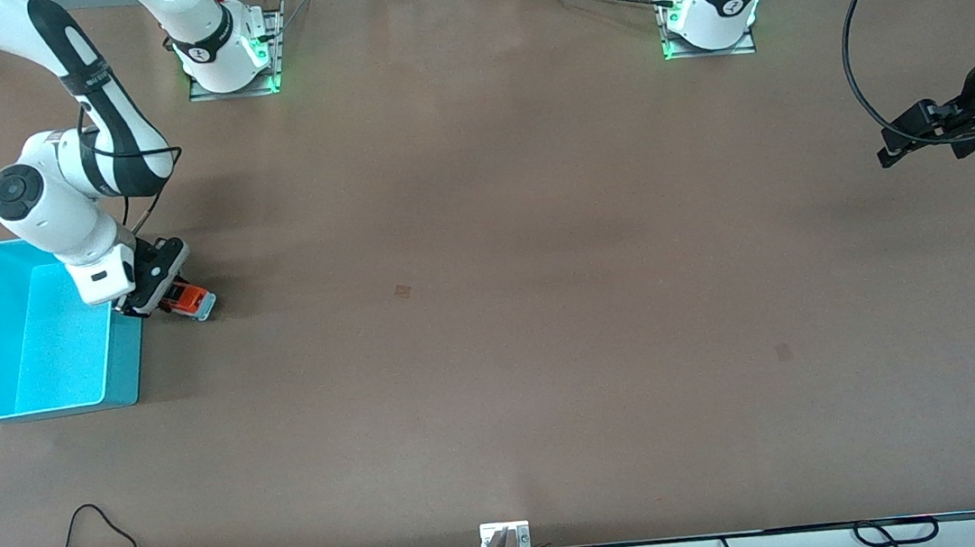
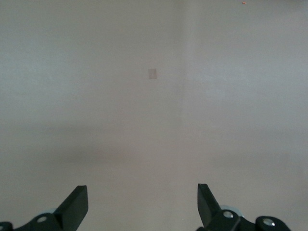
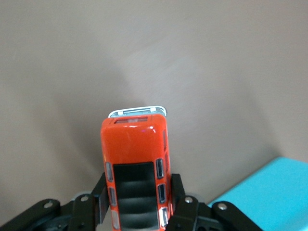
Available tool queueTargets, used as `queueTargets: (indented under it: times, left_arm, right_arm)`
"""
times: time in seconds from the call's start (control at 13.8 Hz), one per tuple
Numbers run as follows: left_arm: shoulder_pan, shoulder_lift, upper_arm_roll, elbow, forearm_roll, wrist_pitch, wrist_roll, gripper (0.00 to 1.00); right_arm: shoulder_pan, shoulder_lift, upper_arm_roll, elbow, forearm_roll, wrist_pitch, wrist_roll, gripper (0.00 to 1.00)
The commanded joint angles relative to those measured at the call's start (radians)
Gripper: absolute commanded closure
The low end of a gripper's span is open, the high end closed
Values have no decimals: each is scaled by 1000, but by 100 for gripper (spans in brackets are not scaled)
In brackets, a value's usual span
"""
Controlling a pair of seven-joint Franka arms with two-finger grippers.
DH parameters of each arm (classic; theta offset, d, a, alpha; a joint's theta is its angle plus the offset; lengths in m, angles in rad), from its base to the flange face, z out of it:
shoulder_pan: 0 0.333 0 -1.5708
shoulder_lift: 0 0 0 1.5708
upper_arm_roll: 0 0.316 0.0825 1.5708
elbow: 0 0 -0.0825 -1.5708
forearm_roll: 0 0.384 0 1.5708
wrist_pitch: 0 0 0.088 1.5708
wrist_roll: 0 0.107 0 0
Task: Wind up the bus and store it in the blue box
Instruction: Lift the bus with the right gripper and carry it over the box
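Observation:
I should set the orange bus down with my right gripper in the blue box's end (image 1: 83,283) that is farthest from the front cables.
The orange bus (image 1: 189,300) with dark roof windows is low at the table, just beside the blue box (image 1: 124,366), on the side toward the table's middle. My right gripper (image 1: 153,298) is shut on the bus, with a finger on each of its long sides. In the right wrist view the bus (image 3: 134,144) sticks out past the right gripper (image 3: 137,197), white front end forward, and a corner of the blue box (image 3: 276,190) shows. My left gripper (image 1: 891,149) waits open and empty above the left arm's end of the table; its fingers (image 2: 77,202) stand wide apart.
The blue box holds nothing that I can see. The brown table (image 1: 491,309) spreads from the bus toward the left arm's end. Cables hang along the table edge nearest the front camera.

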Motion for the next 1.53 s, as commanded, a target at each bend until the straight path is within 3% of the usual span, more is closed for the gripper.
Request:
queueTargets:
  times: [0.0, 0.29, 0.58, 0.8, 1.02, 1.45]
  left_arm:
    - [6, -7, -8, -3, 22, 9, 16, 0]
    - [6, -11, -6, -1, 21, 11, 16, 0]
    - [6, -10, -5, -1, 21, 11, 16, 0]
    - [5, -10, -6, 0, 22, 11, 16, 0]
    - [5, -10, -6, 2, 21, 9, 16, 0]
    - [5, -10, -6, 2, 21, 9, 16, 0]
  right_arm:
    - [-9, -59, 15, 41, 3, -50, 212, 100]
    - [-41, -67, -17, 176, -3, -224, 441, 100]
    - [-72, -54, -161, 183, -6, -252, 524, 100]
    - [-89, -22, -232, 186, 2, -279, 533, 100]
    - [-89, 50, -252, 184, 2, -281, 674, 100]
    - [-91, 179, -277, 186, 40, -249, 693, 98]
